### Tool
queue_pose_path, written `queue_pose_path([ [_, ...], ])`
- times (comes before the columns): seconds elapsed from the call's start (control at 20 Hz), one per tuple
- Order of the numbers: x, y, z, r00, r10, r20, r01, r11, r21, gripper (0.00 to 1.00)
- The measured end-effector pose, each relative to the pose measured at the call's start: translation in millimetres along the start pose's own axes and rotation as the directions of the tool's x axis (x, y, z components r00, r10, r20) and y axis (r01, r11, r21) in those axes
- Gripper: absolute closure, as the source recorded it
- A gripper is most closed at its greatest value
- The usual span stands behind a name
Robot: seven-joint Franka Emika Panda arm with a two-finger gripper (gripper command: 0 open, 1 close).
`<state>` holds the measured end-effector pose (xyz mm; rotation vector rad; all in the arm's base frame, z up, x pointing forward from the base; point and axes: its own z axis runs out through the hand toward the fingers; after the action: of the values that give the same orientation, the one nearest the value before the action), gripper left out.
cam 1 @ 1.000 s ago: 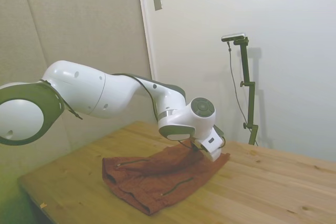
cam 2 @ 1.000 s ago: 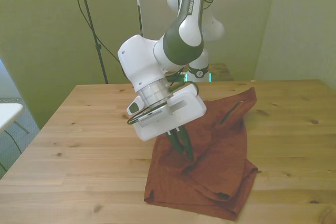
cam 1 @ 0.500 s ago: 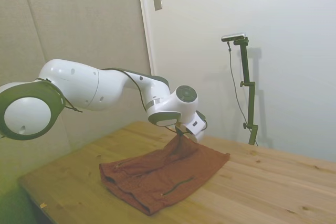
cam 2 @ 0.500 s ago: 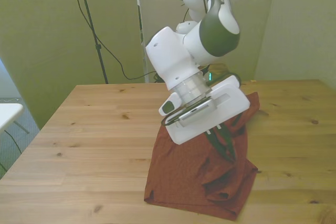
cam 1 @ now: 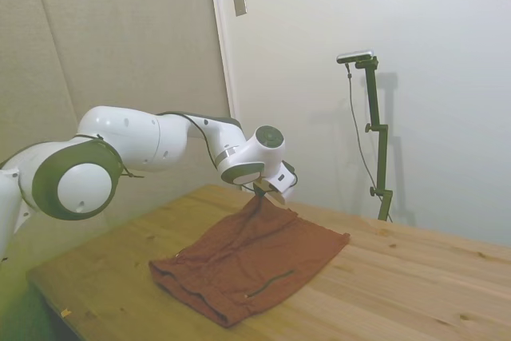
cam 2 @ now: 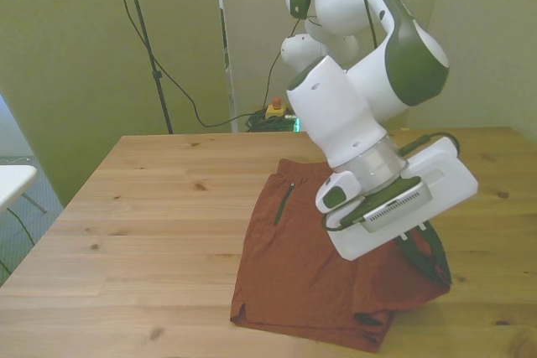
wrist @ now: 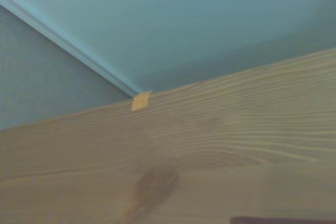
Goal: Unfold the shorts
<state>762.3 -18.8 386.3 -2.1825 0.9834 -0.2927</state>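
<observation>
Next, my gripper releases the shorts' pinched corner on the bare wood (cam 1: pixel 242 201) (wrist: pixel 125 199) close to the far edge of the table.
The rust-brown shorts (cam 1: pixel 239 261) lie spread on the wooden table (cam 1: pixel 415 285), with one edge pulled up into a peak under my gripper (cam 1: pixel 266 194). In the front view the shorts (cam 2: pixel 294 266) cover the table's near middle, and a dark pocket slit (cam 2: pixel 284 203) shows on the flat part. My gripper (cam 2: pixel 430 259) is at the cloth's edge on the front view's right, shut on a pinch of the fabric and held a little above the table. The gripper's white body hides part of the cloth.
Bare wood (cam 2: pixel 143 224) stretches to the front view's left of the shorts, and runs on past the hem to the bottom of the picture. A small yellow and red device (cam 2: pixel 274 108) sits behind the table. The wrist view shows table wood (wrist: pixel 210 145), a wall and a sliver of the shorts.
My gripper has swung toward the front view's right, dragging the top layer of the shorts with it. The cloth is now drawn up into a peak under my gripper.
</observation>
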Motion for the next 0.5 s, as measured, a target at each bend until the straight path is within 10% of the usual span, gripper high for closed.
queue_pose_path([
  [0.3,-18.7,-32.6,37.7,0.998,-0.042,0.047,0.042,0.999,0.010,1.00],
  [0.35,-23.6,-36.9,45.1,0.997,-0.051,0.055,0.051,0.999,0.006,0.00],
  [0.5,-33.3,-44.0,62.1,0.993,-0.077,0.087,0.077,0.997,-0.002,0.00],
])
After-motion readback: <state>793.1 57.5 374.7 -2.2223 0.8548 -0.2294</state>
